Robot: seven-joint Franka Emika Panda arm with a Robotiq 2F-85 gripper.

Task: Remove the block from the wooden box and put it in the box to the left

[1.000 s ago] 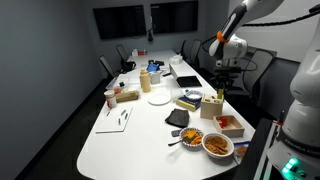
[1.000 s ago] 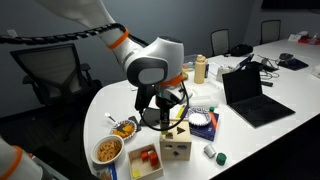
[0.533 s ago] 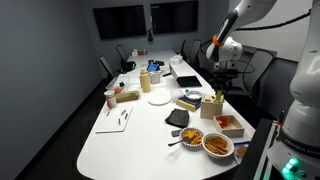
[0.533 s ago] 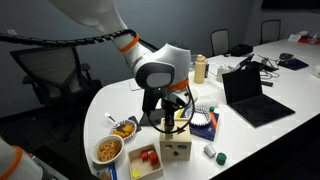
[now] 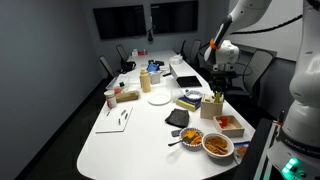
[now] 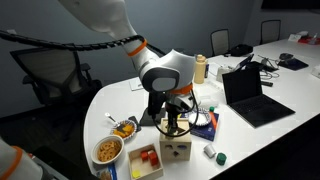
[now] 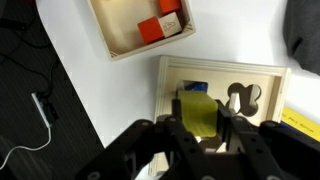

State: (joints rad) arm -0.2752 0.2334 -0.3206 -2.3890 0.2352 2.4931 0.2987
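The small yellow block, now held just above the cream-tan box, will be let go by my gripper on the cut-out top of the cream-tan box [image 5: 218, 99] [image 7: 198, 106].
My gripper [image 7: 197, 122] is shut on the small yellow block [image 7: 196, 112] and holds it just above the pale cream-tan box [image 7: 262, 84], whose top has shaped cut-outs. The low wooden box [image 7: 120, 40] lies beside it and holds red-orange pieces [image 7: 158, 26]. In both exterior views the gripper [image 6: 172, 122] [image 5: 215, 93] hangs over the cream-tan box [image 6: 177, 151] [image 5: 211, 107], with the wooden box [image 6: 146, 163] [image 5: 230, 125] next to it. The block is hardly visible in the exterior views.
A bowl of orange food [image 6: 108, 150] and a smaller dish [image 6: 125, 128] sit near the table edge. A blue-and-yellow flat stack [image 6: 204, 124] lies behind the cream-tan box. An open laptop [image 6: 250, 95], a bottle [image 6: 201, 68] and a white plate [image 5: 158, 98] stand further along.
The arm has shifted sideways and a little lower, carrying the yellow block closer to the cream-tan box. The boxes have not moved.
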